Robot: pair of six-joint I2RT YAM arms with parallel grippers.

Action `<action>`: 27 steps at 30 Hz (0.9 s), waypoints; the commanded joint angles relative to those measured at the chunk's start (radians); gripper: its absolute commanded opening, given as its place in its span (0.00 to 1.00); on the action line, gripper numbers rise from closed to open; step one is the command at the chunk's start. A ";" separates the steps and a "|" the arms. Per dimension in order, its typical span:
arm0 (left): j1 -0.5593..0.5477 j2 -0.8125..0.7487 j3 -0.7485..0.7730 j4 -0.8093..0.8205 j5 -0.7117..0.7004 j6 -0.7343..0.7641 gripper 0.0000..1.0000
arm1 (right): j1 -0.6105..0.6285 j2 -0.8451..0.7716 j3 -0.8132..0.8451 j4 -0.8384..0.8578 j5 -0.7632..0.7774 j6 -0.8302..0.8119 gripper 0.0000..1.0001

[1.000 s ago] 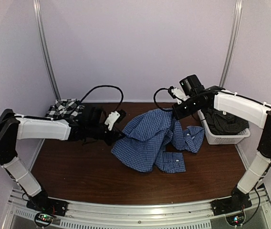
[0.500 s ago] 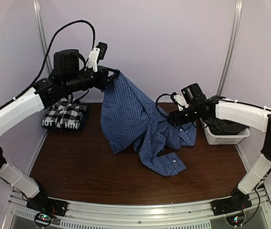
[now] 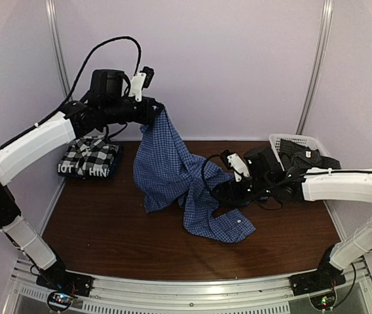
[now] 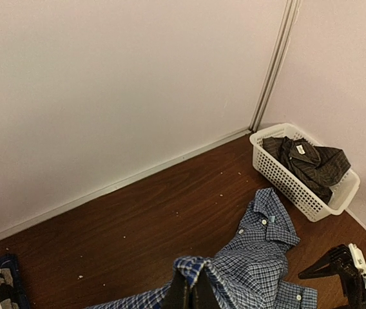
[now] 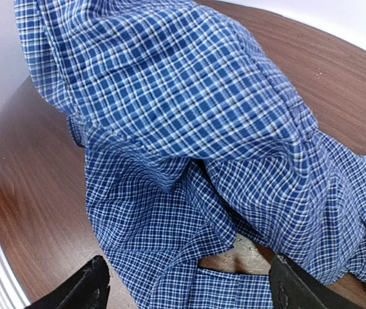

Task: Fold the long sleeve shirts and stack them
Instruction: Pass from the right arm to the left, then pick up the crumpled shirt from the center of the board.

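My right gripper is to close on the blue fine-check shirt's shoulder, at the top of the sleeve [image 3: 205, 185] [image 5: 192, 158] that hangs down onto the table.
The blue fine-check shirt [image 3: 166, 163] hangs from my left gripper [image 3: 156, 111], which is raised high at the back left and shut on a fold of its cloth [image 4: 199, 270]. The shirt's lower half trails onto the table, ending in a cuff [image 3: 235, 226]. My right gripper [image 3: 217, 193] sits low beside that trailing part, open, with the checked cloth [image 5: 189, 129] spread in front of its fingertips [image 5: 93, 283] and nothing between them. A folded black-and-white plaid shirt [image 3: 89, 156] lies on a navy one with white letters [image 3: 84, 171] at the back left. A dark charcoal shirt [image 3: 310, 159] fills the basket.
The white plastic basket [image 3: 291, 137] stands at the back right against the wall, also seen in the left wrist view as the basket [image 4: 292, 183]. Brown tabletop [image 3: 107, 229] shows in front of the shirt. Walls close in the back and both sides.
My left gripper lifted the blue shirt from the table to high up. My right gripper let go of the shirt, opened wide, and dropped low toward its trailing lower part.
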 commanded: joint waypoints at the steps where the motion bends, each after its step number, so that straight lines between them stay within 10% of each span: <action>1: 0.041 -0.043 -0.030 0.026 0.021 -0.024 0.00 | 0.020 0.043 -0.023 0.138 -0.005 0.036 0.84; 27: 0.114 -0.142 -0.139 0.064 0.072 -0.036 0.00 | 0.013 0.416 0.187 0.108 0.096 -0.090 0.37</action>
